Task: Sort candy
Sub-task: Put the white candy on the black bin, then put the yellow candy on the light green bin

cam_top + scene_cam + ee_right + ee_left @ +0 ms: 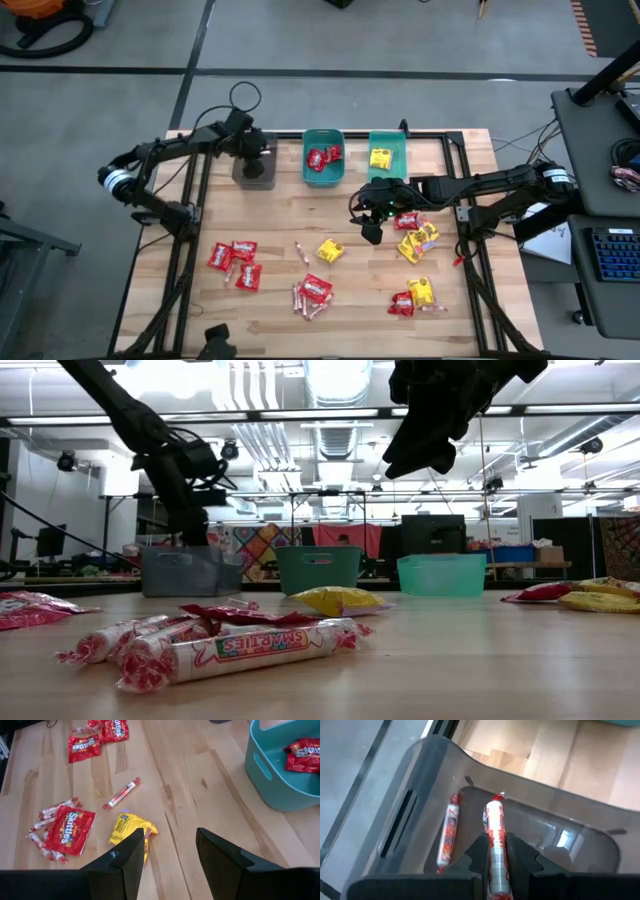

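Observation:
Next, my right gripper goes past the lone yellow packet nearby and closes on the middle yellow packet (417,240) in the crowded group beside the red packet.
My left gripper (255,152) hangs over the grey bin (253,172) at the table's far left and is shut on a pinkish-red stick candy (495,827). A second stick (447,832) lies flat on the grey bin's floor. My right gripper (371,228) is open and touches nothing. It hovers over bare wood near the table's middle. A yellow packet (128,827) lies flat just beyond its fingertips (170,840). Red packets (235,262), yellow packets (415,240) and sticks (305,298) lie scattered on the table. My left gripper pinches the stick candy between its two fingers (479,847) on the roll's middle stretch (495,845). It comes from above, pointing down into the grey bin. The roll runs along the fingers, and its twisted free end (498,798) juts past the fingertips toward the bin floor.
Two teal bins stand at the far edge: one (323,157) holds red packets, the other (387,152) a yellow one. Red and yellow packets crowd the right side (412,295). Bare wood lies between the bins and the candy. The table frame's black rails (195,200) flank both sides.

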